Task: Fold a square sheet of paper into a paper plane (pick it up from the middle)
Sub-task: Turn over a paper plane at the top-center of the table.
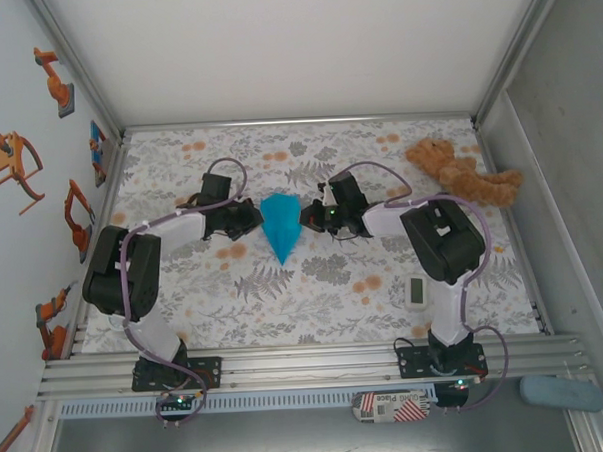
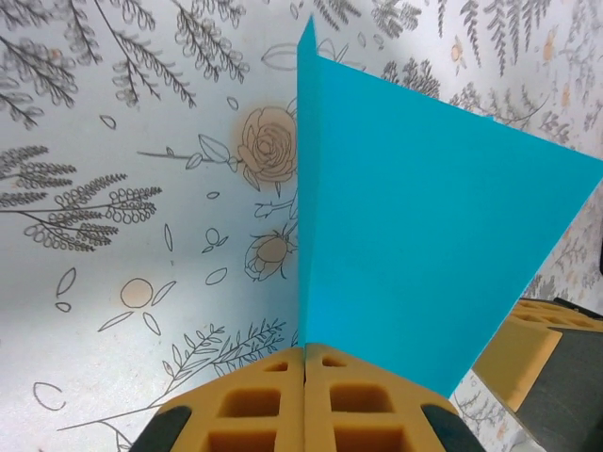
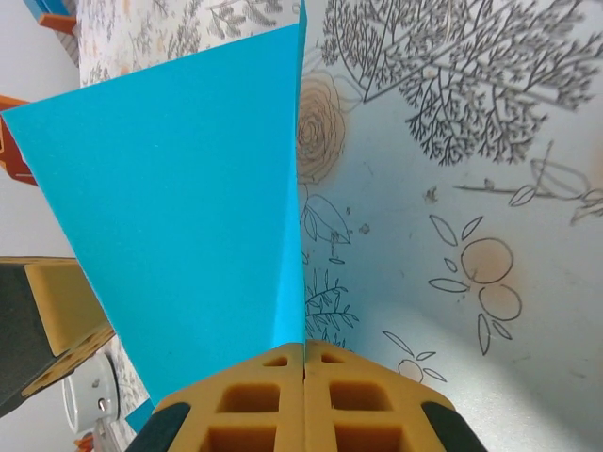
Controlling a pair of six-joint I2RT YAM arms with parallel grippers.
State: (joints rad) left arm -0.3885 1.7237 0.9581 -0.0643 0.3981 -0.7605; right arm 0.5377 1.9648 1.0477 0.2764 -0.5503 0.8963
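Note:
Next, my right gripper opens and takes the middle fold [image 1: 280,225] while my left gripper steadies the other edge, because it now pinches the paper plane by its outer edge.
The square sheet of paper, bright cyan-blue, is folded into a pointed, kite-like paper plane [image 1: 280,227] at the middle of the floral table, its tip pointing toward the near edge. My left gripper [image 1: 255,220] is shut on its left side. In the left wrist view the orange fingertips [image 2: 283,377] meet on the paper's [image 2: 424,235] edge, and the paper stands up from them. My right gripper [image 1: 308,218] is shut on the right side. In the right wrist view that gripper [image 3: 303,350] clamps the paper [image 3: 188,207] the same way.
A brown teddy bear [image 1: 461,173] lies at the back right. A small white timer [image 1: 416,291] lies near the right arm's base. Enclosure walls close the table left, right and back, and aluminium rails [image 1: 308,366] run along the near edge.

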